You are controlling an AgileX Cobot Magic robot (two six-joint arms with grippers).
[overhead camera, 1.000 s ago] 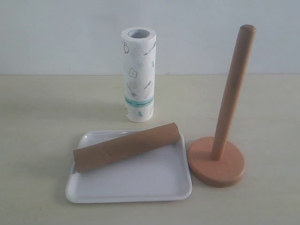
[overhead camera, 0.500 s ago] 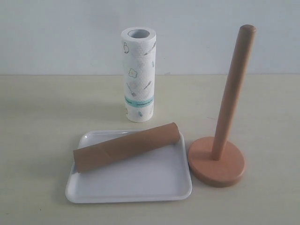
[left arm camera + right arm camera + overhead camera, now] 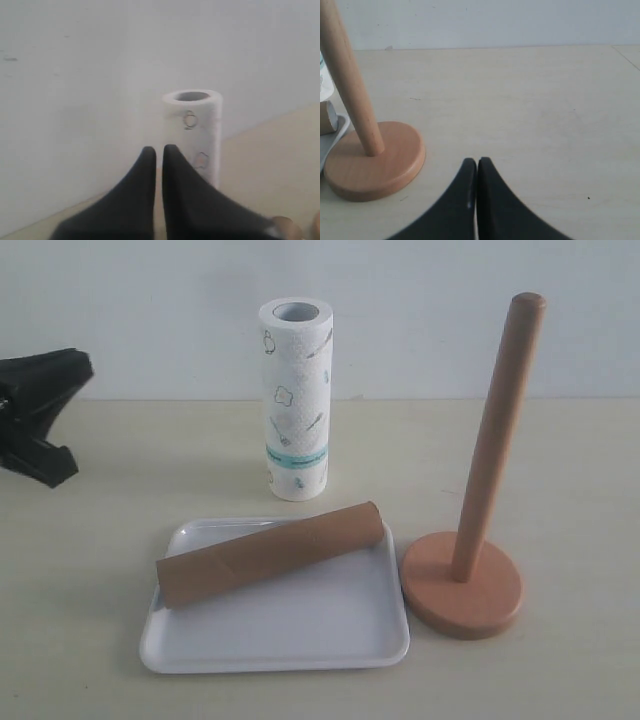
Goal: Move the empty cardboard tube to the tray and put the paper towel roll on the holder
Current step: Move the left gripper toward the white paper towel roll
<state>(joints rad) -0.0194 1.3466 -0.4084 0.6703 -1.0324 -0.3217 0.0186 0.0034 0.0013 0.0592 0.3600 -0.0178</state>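
The robot's left gripper should next go to the paper towel roll's upper part (image 3: 297, 356) (image 3: 192, 131), just below its open top, and close there.
The empty cardboard tube (image 3: 270, 553) lies slantwise in the white tray (image 3: 300, 635). Behind the tray the paper towel roll (image 3: 296, 400) stands upright on the table, grey core upward. To the right of the tray stands the wooden holder (image 3: 462, 585), its post bare. My left gripper (image 3: 70, 370) shows at the far left edge, well apart from the roll. In the left wrist view it (image 3: 159, 150) is shut and empty, with the roll (image 3: 192, 130) ahead. My right gripper (image 3: 477, 161) is shut and empty above the table, beside the holder (image 3: 375, 160).
A pale wall runs behind the beige table (image 3: 560, 470). The right wrist view catches the tube's end (image 3: 326, 117) and the tray's corner (image 3: 332, 135) past the holder's base.
The left gripper has come into the exterior view at the far left edge; it was out of view before. Tube, tray, roll and holder have not moved.
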